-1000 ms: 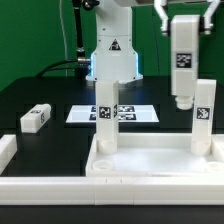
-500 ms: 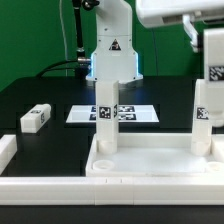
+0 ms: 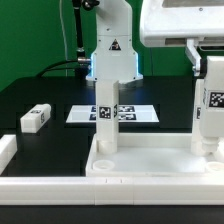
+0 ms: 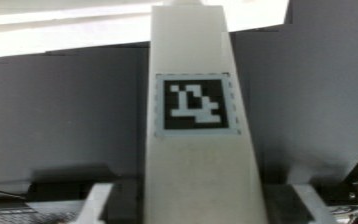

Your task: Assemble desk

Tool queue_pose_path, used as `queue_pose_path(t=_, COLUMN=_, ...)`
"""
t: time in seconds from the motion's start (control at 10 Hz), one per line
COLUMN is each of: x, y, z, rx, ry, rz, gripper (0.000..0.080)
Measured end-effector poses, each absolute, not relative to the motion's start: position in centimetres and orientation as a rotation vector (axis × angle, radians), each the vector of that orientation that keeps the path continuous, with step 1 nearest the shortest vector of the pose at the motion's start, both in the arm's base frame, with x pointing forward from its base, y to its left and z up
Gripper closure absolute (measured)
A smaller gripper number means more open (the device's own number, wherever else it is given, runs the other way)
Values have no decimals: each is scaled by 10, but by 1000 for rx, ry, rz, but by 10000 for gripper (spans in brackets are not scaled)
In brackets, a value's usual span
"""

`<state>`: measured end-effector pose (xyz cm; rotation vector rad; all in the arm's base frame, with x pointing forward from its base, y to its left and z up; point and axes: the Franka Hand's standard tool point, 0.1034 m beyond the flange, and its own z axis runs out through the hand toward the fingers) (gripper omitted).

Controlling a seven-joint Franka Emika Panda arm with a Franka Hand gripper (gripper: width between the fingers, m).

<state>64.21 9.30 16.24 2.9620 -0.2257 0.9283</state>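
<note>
The white leg is to stand in the round corner hole point(image 3: 215, 165) nearest the front border bar, beneath it. My gripper will let go of the leg there.
The white desk tabletop point(image 3: 150, 160) lies at the front with its raised rim up. One white tagged leg point(image 3: 106, 120) stands upright in its left far corner. My gripper point(image 3: 209, 64) is shut on another white tagged leg point(image 3: 212, 100) and holds it upright over the tabletop's right side, its lower end close to the rim. In the wrist view the leg point(image 4: 197, 100) fills the middle between my two fingers point(image 4: 112, 200). A loose leg point(image 3: 35, 120) lies on the black table at the exterior view's left. A second standing leg at the right is hidden behind the held one.
The marker board point(image 3: 135, 113) lies flat behind the tabletop, before the robot base point(image 3: 112, 60). A long white border bar point(image 3: 90, 187) runs along the front edge, and another one point(image 3: 6, 150) stands at the left.
My gripper has carried the held leg toward the exterior view's right and lower, from above the right corner to in front of the standing right leg. The other parts have not moved.
</note>
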Motion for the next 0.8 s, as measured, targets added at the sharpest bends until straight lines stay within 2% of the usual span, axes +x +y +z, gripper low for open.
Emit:
queue_pose_path(t=0.6, x=651, y=95, z=155, rx=2952, ry=-240, rz=954, gripper=508)
queue_pose_path(t=0.8, x=648, y=98, z=146, rx=2957, ry=-246, rz=935, gripper=508)
